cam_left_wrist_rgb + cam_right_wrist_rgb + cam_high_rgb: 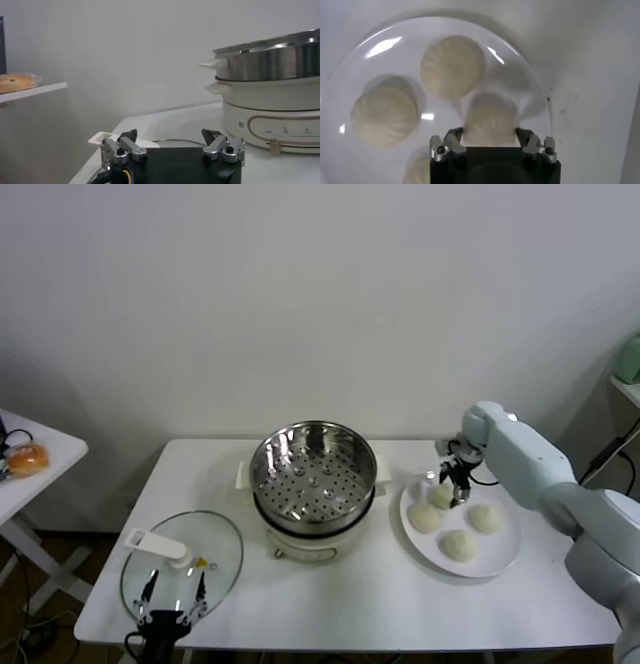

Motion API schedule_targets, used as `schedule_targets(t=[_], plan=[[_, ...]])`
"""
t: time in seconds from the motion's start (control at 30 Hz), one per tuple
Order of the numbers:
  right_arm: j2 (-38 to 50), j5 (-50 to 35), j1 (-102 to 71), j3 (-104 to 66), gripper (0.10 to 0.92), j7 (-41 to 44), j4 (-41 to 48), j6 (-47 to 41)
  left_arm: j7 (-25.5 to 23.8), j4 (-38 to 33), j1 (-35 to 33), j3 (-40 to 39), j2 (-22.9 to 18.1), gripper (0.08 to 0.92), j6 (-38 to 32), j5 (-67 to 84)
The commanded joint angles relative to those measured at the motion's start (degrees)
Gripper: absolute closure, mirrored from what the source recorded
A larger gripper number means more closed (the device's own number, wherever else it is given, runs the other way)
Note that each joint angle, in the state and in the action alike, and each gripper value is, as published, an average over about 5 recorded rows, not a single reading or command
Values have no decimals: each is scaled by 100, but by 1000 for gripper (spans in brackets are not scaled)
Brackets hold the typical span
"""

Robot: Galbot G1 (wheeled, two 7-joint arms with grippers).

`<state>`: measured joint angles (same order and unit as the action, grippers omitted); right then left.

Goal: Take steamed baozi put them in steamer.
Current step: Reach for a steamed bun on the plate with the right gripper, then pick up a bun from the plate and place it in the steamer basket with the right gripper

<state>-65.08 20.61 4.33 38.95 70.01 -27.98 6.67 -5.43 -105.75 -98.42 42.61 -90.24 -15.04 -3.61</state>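
Observation:
Next, my right gripper releases the baozi on the steamer's perforated bottom, close to its far side (314,454).
Four cream-white baozi lie on a white plate (505,556) at the table's right. My right gripper (452,487) is down over the rearmost baozi (441,497), with its fingers against both sides of that bun (490,122). The other three baozi (452,65) lie apart from it on the plate (350,65). The steel steamer (313,467), with a perforated floor, stands empty on its white cooker base at the table's middle. It also shows in the left wrist view (270,55). My left gripper (175,589) is open and empty at the table's front left.
A glass lid with a white handle (160,549) lies on the table under my left gripper. An orange-brown bun (27,457) sits on a side table at the far left. It also shows in the left wrist view (15,82).

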Motion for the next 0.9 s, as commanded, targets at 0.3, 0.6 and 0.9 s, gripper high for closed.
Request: schedule_targets(t=[0.3,0.6,0.9], plan=[[731,-1005,1185,1633,414,64,-1442,150,6,-60,-89,40,16,177,-32,-11],[1057,-2499,3337,3170,414,18,-3291,582,29,-119,-155,65,30,177,-33,-11],[400,-2432,4038,3334,414,-556,-4555,1549,120,-150,-147,34,-17,177,-29,-24]])
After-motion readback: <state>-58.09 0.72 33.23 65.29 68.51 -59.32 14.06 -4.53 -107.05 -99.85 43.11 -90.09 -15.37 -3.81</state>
